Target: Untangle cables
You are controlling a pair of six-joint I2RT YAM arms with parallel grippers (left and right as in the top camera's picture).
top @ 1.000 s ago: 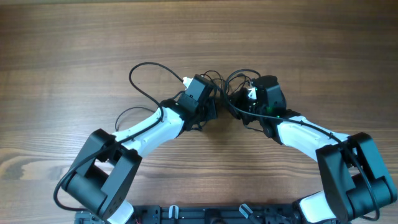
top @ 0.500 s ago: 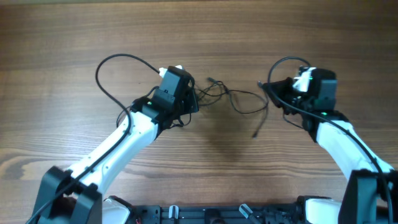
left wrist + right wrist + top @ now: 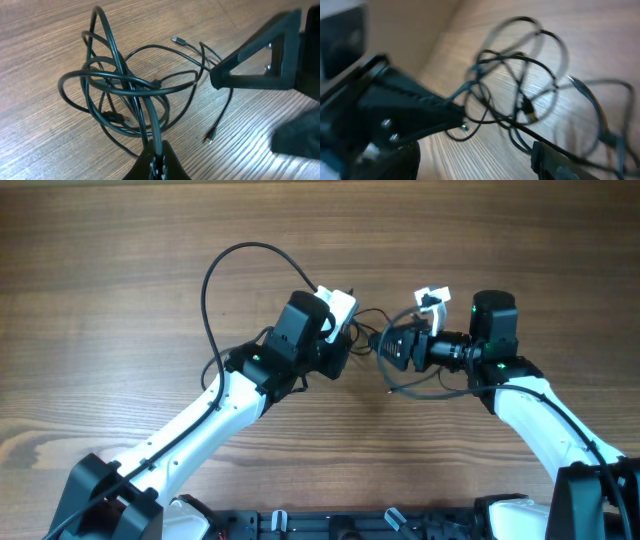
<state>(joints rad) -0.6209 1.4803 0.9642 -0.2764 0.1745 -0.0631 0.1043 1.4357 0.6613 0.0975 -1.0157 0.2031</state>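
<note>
My left gripper needs to release the cable, setting it down on the bare wood at its own outer side of the table (image 3: 97,312).
The cables (image 3: 125,95) lie on the wooden table as one loose knotted clump of thin black loops, with silvery plug ends (image 3: 210,136) sticking out to the side. My left gripper (image 3: 157,152) is shut on one strand that rises from the clump. In the overhead view the left gripper (image 3: 340,350) and right gripper (image 3: 388,350) face each other closely, with the cables (image 3: 365,320) between them. The right gripper (image 3: 475,160) is open, its fingers wide apart over the cables. A strand of the blurred cables (image 3: 520,90) crosses its right finger (image 3: 555,162).
The left arm's thicker black wire (image 3: 215,290) arcs out over the table's left half. A loop of cable (image 3: 425,390) lies under the right arm's wrist. White tags (image 3: 432,298) stick up at both wrists.
Half a second ago the arms stood apart with the cables stretched between them. Both have swung back together at the middle, and the right gripper has opened.
</note>
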